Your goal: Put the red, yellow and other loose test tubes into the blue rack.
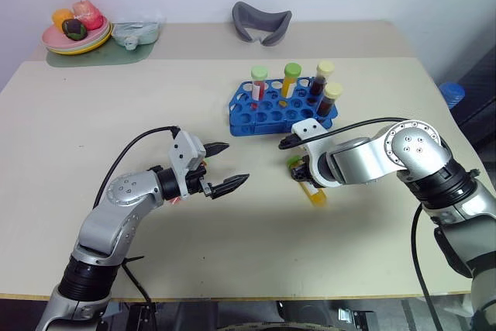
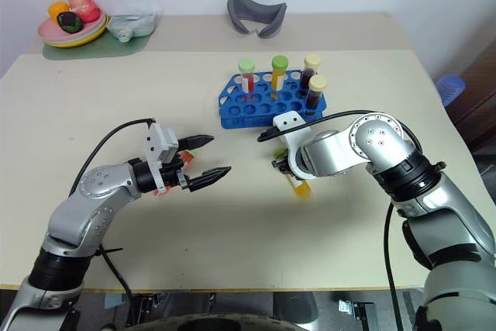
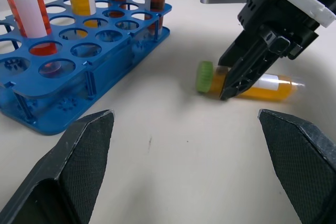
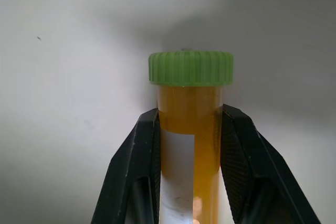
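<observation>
My right gripper will set the yellow test tube into the blue rack's front hole before the standing yellow tube (image 1: 292, 114).
A yellow test tube (image 3: 262, 87) with a green cap and a white label lies on the table in front of the blue rack (image 1: 271, 120). My right gripper (image 4: 190, 116) points down at it and is shut on it just below the cap. In the rack stand several capped tubes: a red one (image 1: 257, 87), a yellow one (image 1: 289, 83) and two dark-brown ones (image 1: 320, 83). Left of the lying tube, my left gripper (image 1: 235, 163) hovers level over the table, open and holding nothing. A small bit of red (image 1: 177, 200) shows under the left hand; I cannot tell what it is.
At the back left stands a plate of toy fruit (image 1: 76, 36) on a green mat, with a pale object (image 1: 136, 33) beside it. A grey curved thing (image 1: 261, 21) lies at the back middle. A blue object (image 1: 452, 94) sits beyond the table's right edge.
</observation>
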